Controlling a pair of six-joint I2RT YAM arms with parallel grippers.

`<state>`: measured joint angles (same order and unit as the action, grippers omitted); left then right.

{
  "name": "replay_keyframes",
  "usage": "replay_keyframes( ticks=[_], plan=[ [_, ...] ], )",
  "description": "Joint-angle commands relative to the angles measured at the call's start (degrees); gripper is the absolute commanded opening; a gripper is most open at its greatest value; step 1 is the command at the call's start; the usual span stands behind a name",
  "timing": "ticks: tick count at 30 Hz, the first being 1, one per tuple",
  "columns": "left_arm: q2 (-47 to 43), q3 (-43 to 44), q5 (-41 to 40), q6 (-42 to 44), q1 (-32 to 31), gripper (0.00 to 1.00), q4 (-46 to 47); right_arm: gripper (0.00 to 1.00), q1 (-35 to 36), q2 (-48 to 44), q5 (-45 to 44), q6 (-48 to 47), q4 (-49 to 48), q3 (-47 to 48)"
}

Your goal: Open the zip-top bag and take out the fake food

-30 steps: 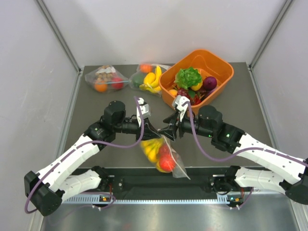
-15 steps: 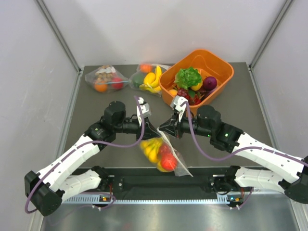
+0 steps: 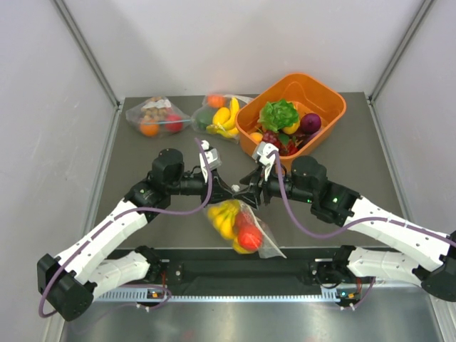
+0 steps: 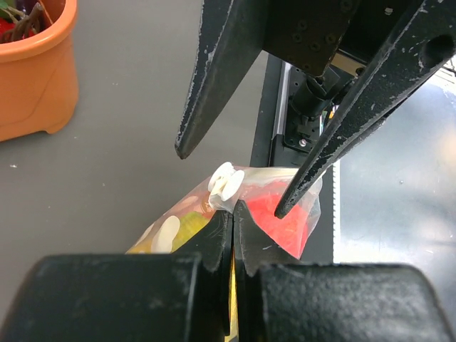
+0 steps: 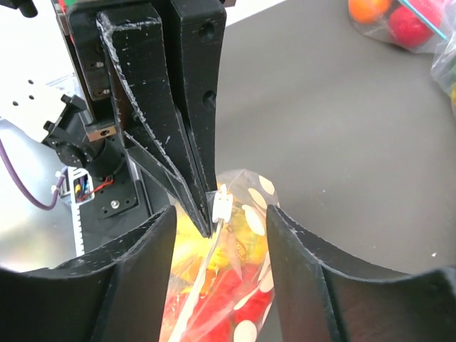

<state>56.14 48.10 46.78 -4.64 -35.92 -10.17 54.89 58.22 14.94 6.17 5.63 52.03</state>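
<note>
I will back my right gripper off, line it up again and pinch the slider (image 5: 222,206), because the white zip slider is beside my left gripper and just past my right gripper's fingers.
The zip-top bag (image 3: 249,235), clear with cream dots, hangs near the table's front edge. It holds the fake food: a yellow banana bunch (image 3: 224,217) and a red round fruit (image 3: 249,239). My left gripper (image 3: 229,191) is shut on the bag's top edge, right beside the white zip slider (image 4: 226,182). In the left wrist view the left gripper (image 4: 234,210) pinches the plastic. My right gripper (image 3: 248,194) is open. In the right wrist view the right gripper (image 5: 220,214) straddles the bag's top (image 5: 249,214) and slider (image 5: 222,206) without gripping.
An orange basin (image 3: 331,103) at the back right holds green lettuce (image 3: 278,114), purple grapes and other toy food. Two plain clear bags of toy food (image 3: 157,117) (image 3: 217,115) lie at the back. The table's front edge and arm bases are just below the hanging bag.
The right gripper has shifted slightly around the bag's top. The bag has swung a little to the right. The left gripper keeps its hold.
</note>
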Motion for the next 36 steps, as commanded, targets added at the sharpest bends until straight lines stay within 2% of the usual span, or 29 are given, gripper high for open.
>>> replay_keyframes(
  ticks=[1,11,15,17,24,31,36],
  plan=[
    [-1.21,-0.37,0.24,-0.19,0.33,0.00,4.37,0.54,-0.05,-0.47,0.44,0.24,-2.20,0.09],
    [-1.56,-0.81,3.40,-0.28,0.33,0.00,5.08,0.51,-0.05,1.55,-0.26,-0.28,-3.43,0.97],
    [-1.74,-1.07,3.84,-0.63,0.33,0.00,5.60,0.35,-0.14,1.90,-0.61,-0.72,-3.87,1.06],
    [-1.47,-1.07,4.10,-0.72,0.33,0.00,5.60,0.31,-0.14,1.73,-0.79,-0.81,-4.22,0.88],
    [-1.03,-1.07,5.07,-0.89,0.33,0.00,5.60,0.32,-0.14,1.02,-2.02,-0.73,-4.49,1.32],
    [-1.21,-1.25,5.33,-0.98,0.24,0.00,5.60,0.46,-0.66,1.11,-2.81,-0.38,-4.75,1.93],
    [-1.38,-1.25,5.51,-0.98,0.24,0.00,5.60,0.48,-1.19,0.23,-2.99,-0.02,-5.19,1.93]
  ],
)
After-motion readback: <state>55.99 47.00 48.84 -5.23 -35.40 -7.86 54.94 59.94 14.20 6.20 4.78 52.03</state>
